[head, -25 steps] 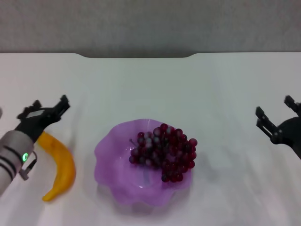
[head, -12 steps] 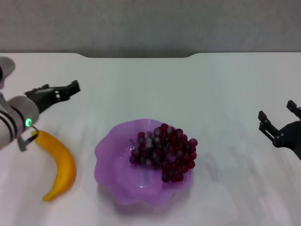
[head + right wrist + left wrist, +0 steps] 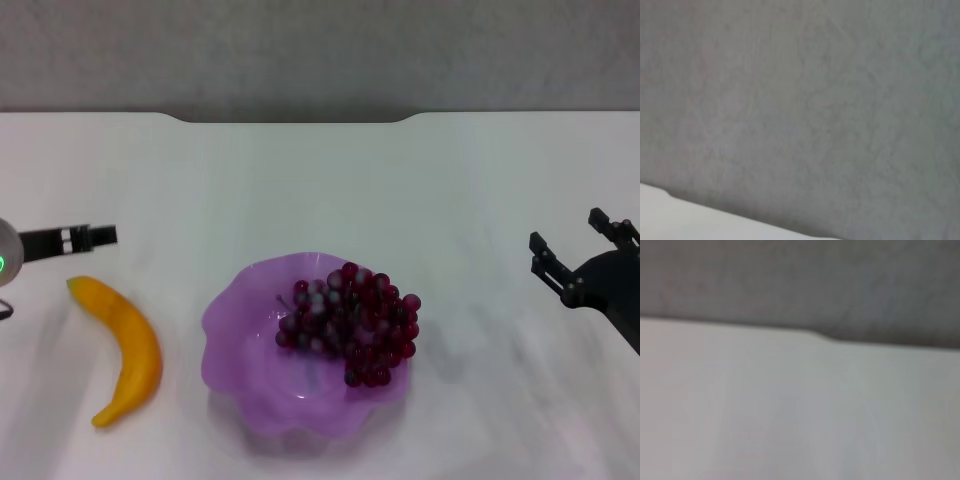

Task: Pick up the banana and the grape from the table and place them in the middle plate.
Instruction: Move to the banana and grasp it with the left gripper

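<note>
The banana should next be gripped by my left gripper, which will close on the far half of the banana [image 3: 125, 323], near the middle of its curve.
The banana [image 3: 130, 350] lies on the white table [image 3: 470, 180] at the left, curved, with nothing touching it. The grape [image 3: 350, 322] bunch rests inside the purple middle plate [image 3: 228, 322], toward its right half. My left gripper [image 3: 108, 237] pokes in from the left edge, just beyond the banana's far end, level and seen side-on. Far to the right of the plate, my right gripper [image 3: 573, 241] hangs open with nothing between its fingers. Neither wrist view shows the fruit or the plate.
The table's far edge has a notch [image 3: 290, 119] against a grey wall [image 3: 320, 50]. In the left wrist view I see bare tabletop [image 3: 790, 415] and that edge. The right wrist view is mostly grey wall [image 3: 800, 100].
My left arm has drawn back to the left edge and turned, so its gripper now points right, seen side-on. The right gripper dipped and moved slightly left. Banana, grape and plate are unmoved.
</note>
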Available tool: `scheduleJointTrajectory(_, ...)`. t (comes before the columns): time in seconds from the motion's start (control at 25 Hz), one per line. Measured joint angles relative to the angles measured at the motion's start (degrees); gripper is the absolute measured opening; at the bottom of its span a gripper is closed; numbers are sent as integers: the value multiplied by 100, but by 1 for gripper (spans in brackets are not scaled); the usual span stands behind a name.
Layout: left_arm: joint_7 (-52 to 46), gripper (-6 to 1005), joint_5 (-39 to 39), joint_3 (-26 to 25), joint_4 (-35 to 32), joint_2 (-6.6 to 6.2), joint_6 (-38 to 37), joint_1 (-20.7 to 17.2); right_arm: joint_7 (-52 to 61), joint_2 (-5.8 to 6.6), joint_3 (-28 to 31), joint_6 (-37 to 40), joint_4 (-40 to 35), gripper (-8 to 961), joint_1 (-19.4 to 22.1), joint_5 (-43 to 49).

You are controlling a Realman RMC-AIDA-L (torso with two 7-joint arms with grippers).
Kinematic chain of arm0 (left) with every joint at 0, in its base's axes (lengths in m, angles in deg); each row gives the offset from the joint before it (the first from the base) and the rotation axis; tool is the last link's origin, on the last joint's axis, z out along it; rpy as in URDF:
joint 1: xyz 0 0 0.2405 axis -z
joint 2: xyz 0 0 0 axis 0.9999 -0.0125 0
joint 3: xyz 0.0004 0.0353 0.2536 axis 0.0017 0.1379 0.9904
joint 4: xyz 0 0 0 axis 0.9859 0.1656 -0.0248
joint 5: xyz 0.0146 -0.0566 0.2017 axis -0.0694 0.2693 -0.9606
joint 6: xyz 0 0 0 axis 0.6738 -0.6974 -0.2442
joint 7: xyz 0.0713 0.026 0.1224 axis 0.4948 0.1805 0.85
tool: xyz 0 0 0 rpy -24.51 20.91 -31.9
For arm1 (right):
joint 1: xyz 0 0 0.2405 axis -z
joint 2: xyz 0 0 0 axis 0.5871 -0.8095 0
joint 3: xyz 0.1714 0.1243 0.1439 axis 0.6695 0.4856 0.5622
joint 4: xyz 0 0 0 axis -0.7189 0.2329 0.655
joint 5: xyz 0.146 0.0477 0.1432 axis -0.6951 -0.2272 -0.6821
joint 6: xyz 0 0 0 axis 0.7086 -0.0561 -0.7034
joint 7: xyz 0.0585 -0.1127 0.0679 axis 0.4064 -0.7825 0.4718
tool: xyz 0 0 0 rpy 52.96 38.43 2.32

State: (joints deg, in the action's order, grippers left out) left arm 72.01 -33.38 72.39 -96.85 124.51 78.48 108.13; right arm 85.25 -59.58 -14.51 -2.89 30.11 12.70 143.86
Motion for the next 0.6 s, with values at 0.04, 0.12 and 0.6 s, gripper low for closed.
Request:
scheduleJointTrajectory(0.04,-29,891,-69,-28,34,3,145,55,0,5,8,-51,-4,823,-8,-3)
scheduleJointTrajectory(0.12,-151,892,-242,-26,74,11,463,232,0,16,69,-77,-28,822,-1,-23)
scheduleJointTrajectory(0.6,-1441,892,-1253,408,1,34,1611,777,0,-1,109,-94,-54,819,5,-39)
